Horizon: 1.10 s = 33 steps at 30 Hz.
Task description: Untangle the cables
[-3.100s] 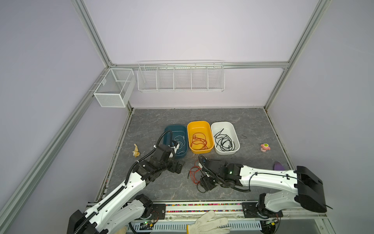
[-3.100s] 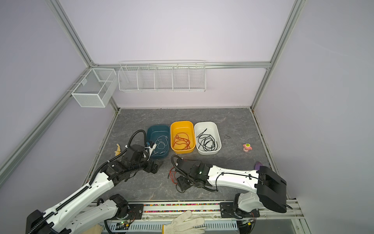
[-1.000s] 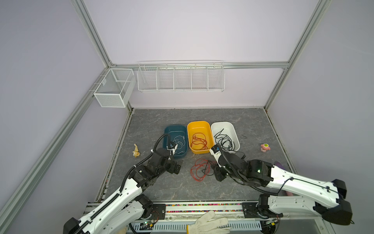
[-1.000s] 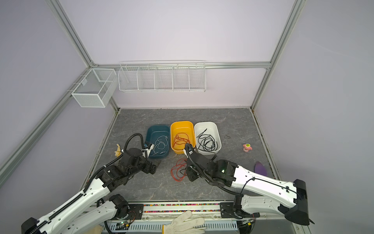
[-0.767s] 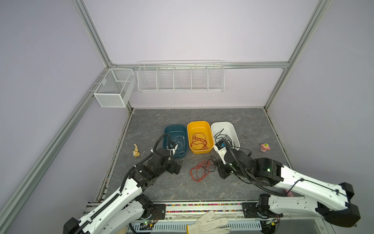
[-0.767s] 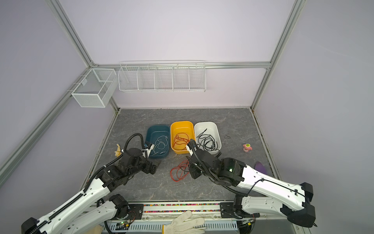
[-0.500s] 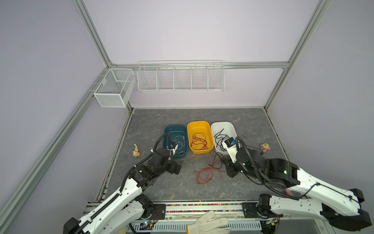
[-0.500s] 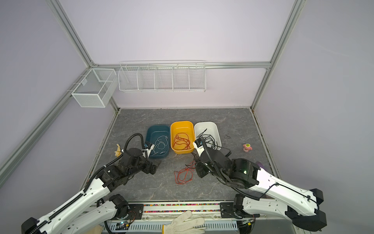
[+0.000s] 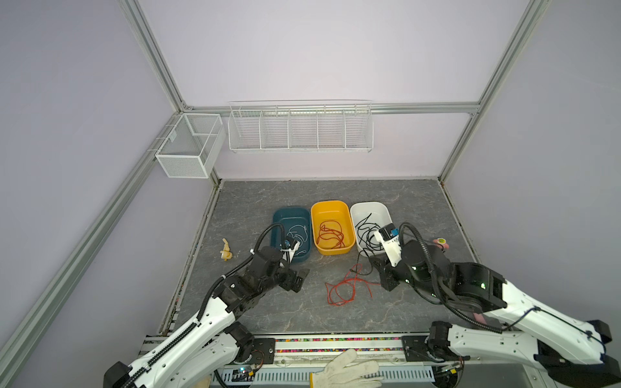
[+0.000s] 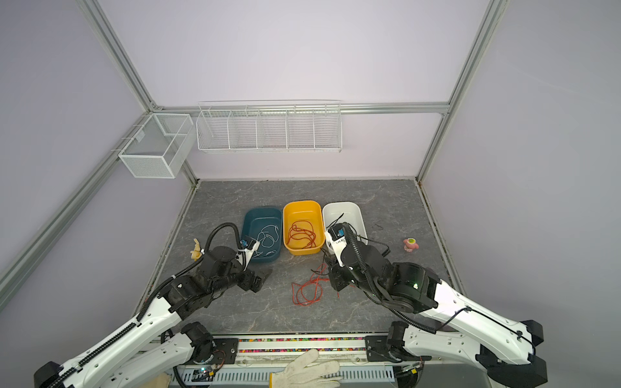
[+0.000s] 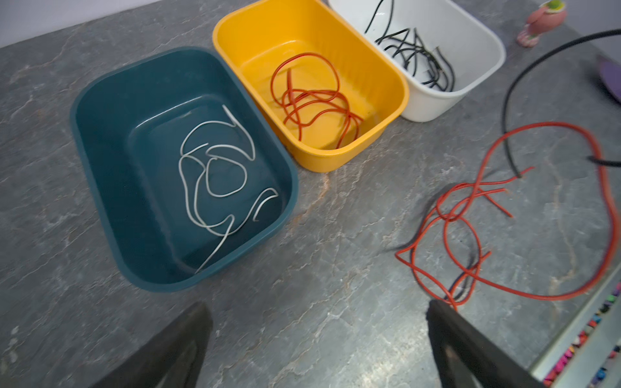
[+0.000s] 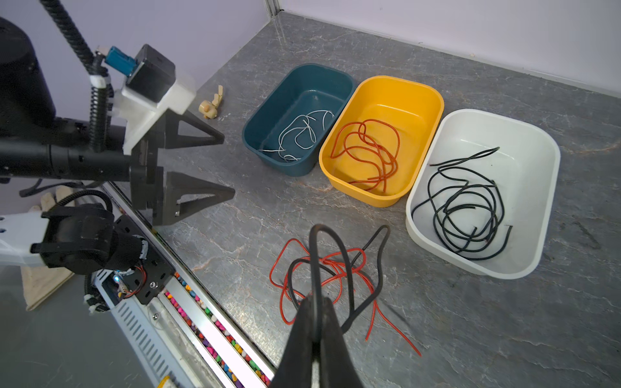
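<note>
Next, I move my left gripper next to the red-orange cable's raised loop (image 9: 356,269) (image 11: 608,197) and close it there, beside where the black cable hooks through it.
A loose red cable (image 9: 346,285) (image 10: 307,285) lies tangled on the table in front of the bins. A black cable (image 12: 316,255) loops through that red tangle (image 12: 336,268). My right gripper (image 12: 316,297) (image 9: 374,267) is shut on this black cable just above the tangle, near the white bin. My left gripper (image 11: 319,307) (image 9: 300,277) stands open and empty left of the tangle, in front of the teal bin; both fingertips (image 11: 437,307) are clear of the red cable (image 11: 470,218). More cables lie sorted in the bins.
The teal bin (image 9: 279,215) holds white cable, the yellow bin (image 9: 331,205) red, the white bin (image 9: 369,206) black. A beige figure (image 9: 225,252) lies left, a pink toy (image 9: 439,242) right. A white glove (image 9: 342,373) lies on the front rail.
My right gripper has moved right and back toward the white bin with the black cable, dragging the red tangle rightward. The left arm has moved slightly right, still open.
</note>
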Available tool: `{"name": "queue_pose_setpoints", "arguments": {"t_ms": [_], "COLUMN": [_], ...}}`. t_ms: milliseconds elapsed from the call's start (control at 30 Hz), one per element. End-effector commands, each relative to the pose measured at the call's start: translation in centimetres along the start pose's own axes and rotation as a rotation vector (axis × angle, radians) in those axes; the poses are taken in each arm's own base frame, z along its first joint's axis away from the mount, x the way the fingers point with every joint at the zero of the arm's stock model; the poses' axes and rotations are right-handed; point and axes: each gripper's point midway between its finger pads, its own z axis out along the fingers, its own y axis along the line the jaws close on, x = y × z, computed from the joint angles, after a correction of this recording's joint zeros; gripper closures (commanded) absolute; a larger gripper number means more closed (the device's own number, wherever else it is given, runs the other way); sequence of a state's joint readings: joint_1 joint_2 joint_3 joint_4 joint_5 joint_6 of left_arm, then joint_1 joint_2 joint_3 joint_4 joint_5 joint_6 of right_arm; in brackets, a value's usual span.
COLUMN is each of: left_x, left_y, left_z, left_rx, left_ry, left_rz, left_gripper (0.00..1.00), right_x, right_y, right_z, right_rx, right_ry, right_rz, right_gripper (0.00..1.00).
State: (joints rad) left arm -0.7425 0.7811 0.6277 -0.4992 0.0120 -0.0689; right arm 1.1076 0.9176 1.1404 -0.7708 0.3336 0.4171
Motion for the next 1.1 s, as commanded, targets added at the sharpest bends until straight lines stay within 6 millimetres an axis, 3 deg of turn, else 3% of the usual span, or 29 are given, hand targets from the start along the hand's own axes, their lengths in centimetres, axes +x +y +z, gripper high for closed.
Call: {"name": "queue_pose_setpoints", "arguments": {"t_ms": [0,133,367,567,1067], "left_x": [-1.2,-1.8,-1.7,-2.8,-3.0], "left_y": [-3.0,-5.9,-9.8,-10.7,-11.1], "left_z": [-0.3,-0.2,2.2,3.7,3.5], "left_rx": [0.146,0.246,0.305,0.307,0.351], "left_ry": [-0.074,-0.085,-0.004,-0.032,-0.166], "left_rz": [0.064,0.163,0.345,0.316,0.178], "left_gripper": [0.00,0.00,0.00,0.00,0.01], "right_x": [-1.7,-2.6,-4.1,-5.0,-6.4], "right_y": [1.2,1.6,2.4,3.0,3.7], "right_z": [0.6,0.9,0.7,0.2,-0.9], "right_rx": [-0.072,-0.089,-0.110,-0.138,-0.188], "right_ry": [-0.038,-0.031,-0.033,-0.040,-0.089], "right_rz": [0.011,0.018,0.043,0.066,0.111], "right_gripper": [0.93,0.93,0.93,0.93,0.93]}}
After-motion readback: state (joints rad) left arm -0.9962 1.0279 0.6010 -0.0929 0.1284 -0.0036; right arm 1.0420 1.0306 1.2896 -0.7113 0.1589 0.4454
